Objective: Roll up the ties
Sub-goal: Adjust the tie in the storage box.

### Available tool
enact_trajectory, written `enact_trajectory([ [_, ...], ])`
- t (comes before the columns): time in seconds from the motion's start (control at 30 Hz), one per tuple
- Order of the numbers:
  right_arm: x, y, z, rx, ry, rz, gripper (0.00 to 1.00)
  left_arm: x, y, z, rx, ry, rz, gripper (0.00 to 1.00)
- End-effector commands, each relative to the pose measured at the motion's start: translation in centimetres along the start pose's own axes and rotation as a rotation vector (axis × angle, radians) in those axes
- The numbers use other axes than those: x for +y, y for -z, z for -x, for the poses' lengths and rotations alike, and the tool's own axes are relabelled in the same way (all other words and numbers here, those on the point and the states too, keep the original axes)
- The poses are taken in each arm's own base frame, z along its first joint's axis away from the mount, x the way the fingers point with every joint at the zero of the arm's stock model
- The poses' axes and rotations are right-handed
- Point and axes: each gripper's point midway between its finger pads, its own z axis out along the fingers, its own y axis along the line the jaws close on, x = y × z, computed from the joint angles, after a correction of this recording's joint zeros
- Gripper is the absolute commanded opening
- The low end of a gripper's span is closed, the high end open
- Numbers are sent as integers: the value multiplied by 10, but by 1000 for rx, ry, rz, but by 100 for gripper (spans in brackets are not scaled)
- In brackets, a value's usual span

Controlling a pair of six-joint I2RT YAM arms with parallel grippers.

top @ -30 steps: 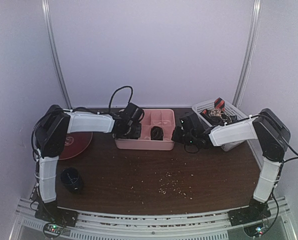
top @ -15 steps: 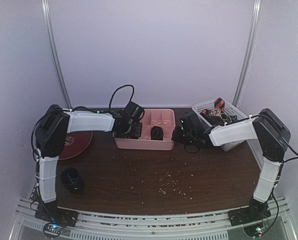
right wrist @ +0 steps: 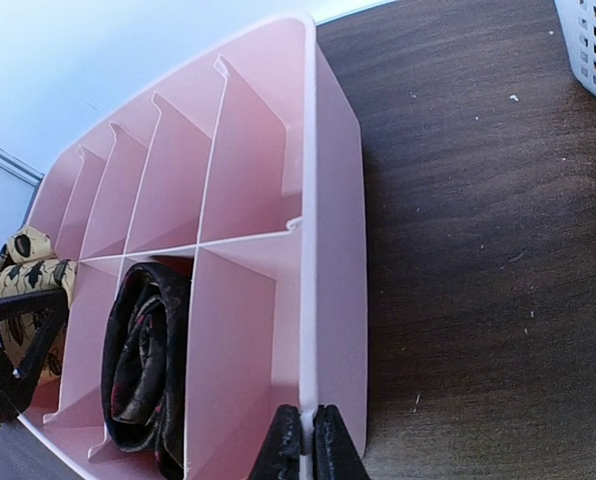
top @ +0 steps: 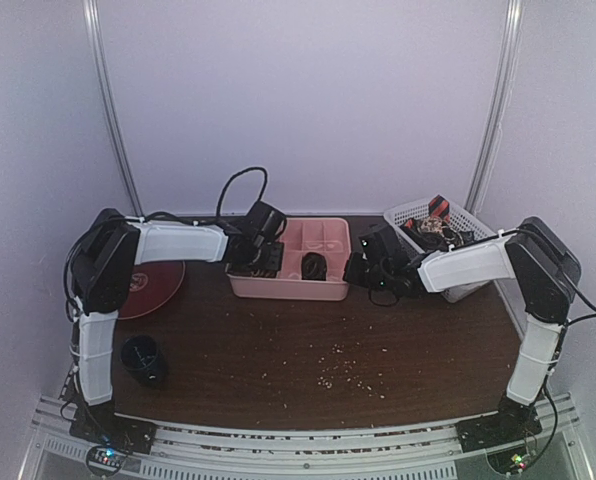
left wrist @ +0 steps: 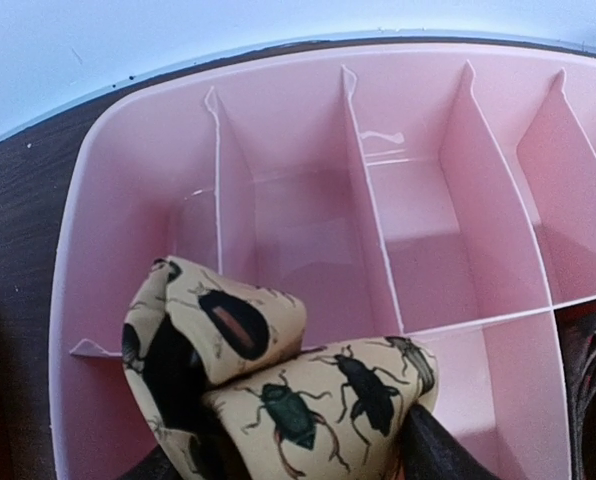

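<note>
Next, my left gripper opens, grabs the tie by its jutting fold point(left wrist: 233, 325) and squeezes it inward, because the tan tie spreads wider than the tray's front compartment.
My left gripper point(top: 256, 258) is shut on a rolled tan tie point(left wrist: 278, 390) printed with dark beetles. It holds the tie over the near-left compartment of the pink divided tray point(top: 288, 287). The tan tie also shows in the right wrist view point(right wrist: 28, 270). A rolled dark tie with red specks point(right wrist: 143, 370) lies in a front compartment point(top: 314, 266). My right gripper point(right wrist: 308, 440) is shut on the rim of the tray's right wall point(right wrist: 333, 250). More ties point(top: 436, 225) lie in the white basket point(top: 470, 222) at the back right.
A dark red disc point(top: 156, 285) lies at the left under the left arm. A black cup point(top: 143, 358) stands at the front left. Crumbs point(top: 338, 360) are scattered over the brown tabletop. The tray's back compartments point(left wrist: 408, 210) hold nothing.
The left wrist has edged slightly back and left over the tray's left end, with the tan tie still in it. The right arm has not moved.
</note>
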Motion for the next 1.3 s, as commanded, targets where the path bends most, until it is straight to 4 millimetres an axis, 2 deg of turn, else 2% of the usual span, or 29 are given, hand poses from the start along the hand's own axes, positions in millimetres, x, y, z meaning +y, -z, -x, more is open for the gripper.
enact_trajectory([
  [0.0,-9,-1,-43,137,88,-8,0,-8,-12,18,-60,45,-38,57],
  [0.17,-10,-1,-44,137,89,-13,0,1,-19,-3,41,92,22,39],
  [0.33,-10,-1,-44,138,87,-10,0,2,-19,-17,80,108,39,33],
  [0.6,-10,-1,-44,139,84,-13,0,-14,-11,-30,126,99,-16,32],
  [0.93,-8,0,-43,139,77,-7,0,0,-18,-57,175,134,73,32],
  [1.1,-8,-1,-44,143,74,-5,0,-12,-17,-75,226,123,38,32],
  [1.27,-9,-1,-45,144,73,-4,0,-8,-21,-85,242,111,56,33],
])
